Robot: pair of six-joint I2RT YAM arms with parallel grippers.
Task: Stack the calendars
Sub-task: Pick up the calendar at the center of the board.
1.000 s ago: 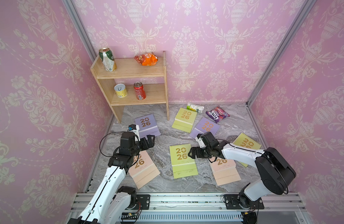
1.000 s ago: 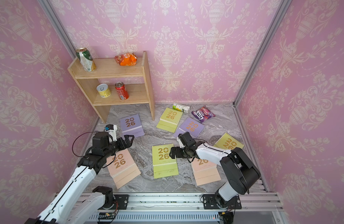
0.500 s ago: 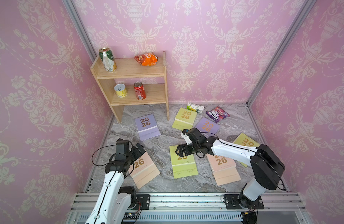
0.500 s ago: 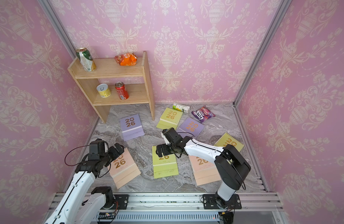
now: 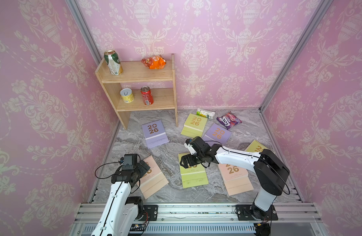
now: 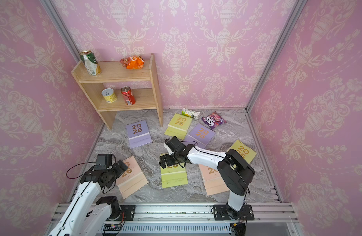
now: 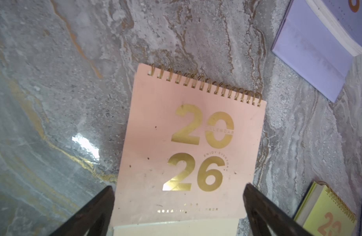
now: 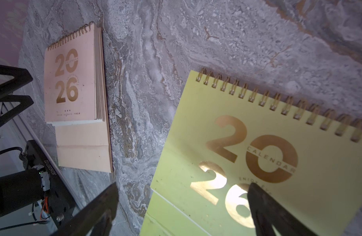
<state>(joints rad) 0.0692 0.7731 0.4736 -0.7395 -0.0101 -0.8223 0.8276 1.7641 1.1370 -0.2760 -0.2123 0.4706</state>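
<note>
My right gripper should close on the peach calendar's long side (image 5: 159,166) (image 8: 100,91) that faces the middle yellow-green calendar, since my left gripper is at the opposite side of the peach calendar.
Several pastel calendars with gold "2026" lie flat and apart on the marble floor. My left gripper (image 7: 178,186) is open above the near-left peach calendar (image 7: 188,147), one finger past each long side; in a top view it (image 5: 144,166) covers that calendar's (image 5: 155,181) far-left corner. My right gripper (image 8: 183,185) is open over the middle yellow-green calendar (image 8: 257,163), with one finger above the cover and one above bare marble; a top view shows it (image 5: 185,161) at that calendar's (image 5: 194,177) spiral end. Other calendars: lilac (image 5: 154,132), yellow-green (image 5: 194,124), lilac (image 5: 218,133), yellow-green (image 5: 255,146), peach (image 5: 235,177).
A wooden shelf (image 5: 147,75) with cans and an orange packet stands at the back left. A purple snack packet (image 5: 229,120) and a small green-white carton (image 5: 205,113) lie by the back wall. Pink walls close three sides; a metal rail (image 5: 186,210) runs along the front.
My left gripper has drawn back from near the lilac calendar to over the near-left peach one. My right gripper has moved left onto the spiral end of the middle yellow-green calendar.
</note>
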